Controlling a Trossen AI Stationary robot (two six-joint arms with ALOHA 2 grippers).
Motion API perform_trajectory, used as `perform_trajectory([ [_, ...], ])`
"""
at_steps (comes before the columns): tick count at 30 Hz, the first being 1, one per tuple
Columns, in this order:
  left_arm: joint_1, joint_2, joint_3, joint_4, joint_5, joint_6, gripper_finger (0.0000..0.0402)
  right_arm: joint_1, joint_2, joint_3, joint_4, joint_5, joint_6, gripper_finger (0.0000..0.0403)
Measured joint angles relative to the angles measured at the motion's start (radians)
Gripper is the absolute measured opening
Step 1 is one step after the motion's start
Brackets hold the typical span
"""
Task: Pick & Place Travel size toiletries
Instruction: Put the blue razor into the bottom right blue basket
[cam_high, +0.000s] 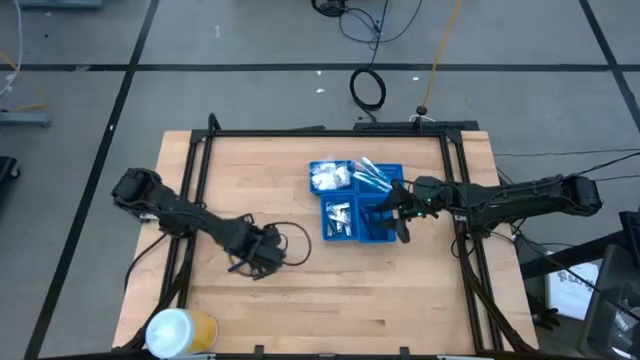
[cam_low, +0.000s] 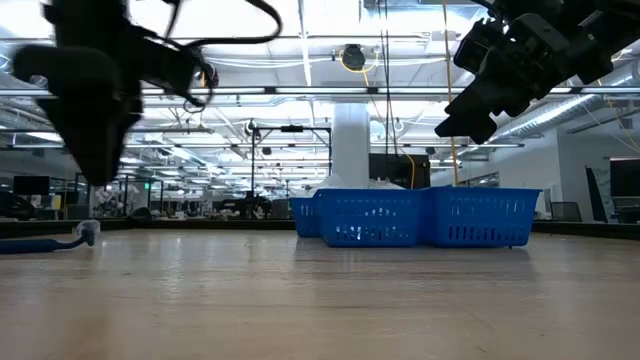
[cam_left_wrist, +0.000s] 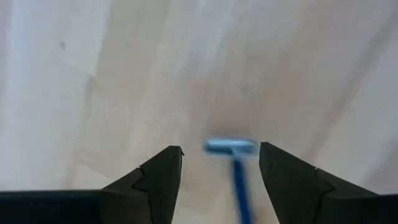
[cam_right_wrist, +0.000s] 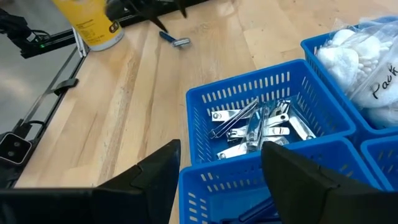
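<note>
My left gripper will move back from the razor's wide head, where its open fingers hang, and take the razor's handle (cam_low: 32, 245) before it carries the razor to the tray.
A blue razor (cam_left_wrist: 235, 171) lies flat on the bare wood, head (cam_left_wrist: 229, 146) and handle both on the table. It also shows in the low view (cam_low: 50, 243) and the right wrist view (cam_right_wrist: 173, 40). My left gripper (cam_left_wrist: 221, 149) hangs open above it, pointing down, one finger on either side and clear of it (cam_low: 98, 172). The blue compartment tray (cam_high: 316, 190) holds silver nail clippers (cam_right_wrist: 255, 127), a clear packet of white pieces (cam_right_wrist: 360, 62) and pale sticks (cam_high: 375, 178). My right gripper (cam_right_wrist: 221, 152) stands open above the tray's near right part (cam_high: 398, 215), with nothing between its fingers.
A white-and-yellow tub (cam_high: 180, 330) stands at the table's near left corner. Black rails (cam_high: 195, 170) run along the table's left, far and right sides. Bare wood (cam_high: 340, 290) lies between the tray and the near edge.
</note>
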Motion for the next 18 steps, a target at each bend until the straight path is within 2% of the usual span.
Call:
perform_trajectory([
  [5,-0.064,-0.037,-0.085,0.017,0.113,-0.124,0.0213,0.0,0.0,0.0,0.0,0.0,-0.004,0.0211],
  [10,-0.143,-0.038,-0.207,0.181,0.246,-0.253,0.0213,0.0,0.0,0.0,0.0,-0.001,-0.004,0.0211],
  [13,-0.184,-0.043,-0.267,0.275,0.238,-0.276,0.0213,0.0,0.0,0.0,0.0,-0.001,-0.004,0.0211],
  [18,-0.216,-0.049,-0.325,0.297,0.209,-0.329,0.0213,0.0,0.0,0.0,0.004,-0.001,-0.004,0.021],
])
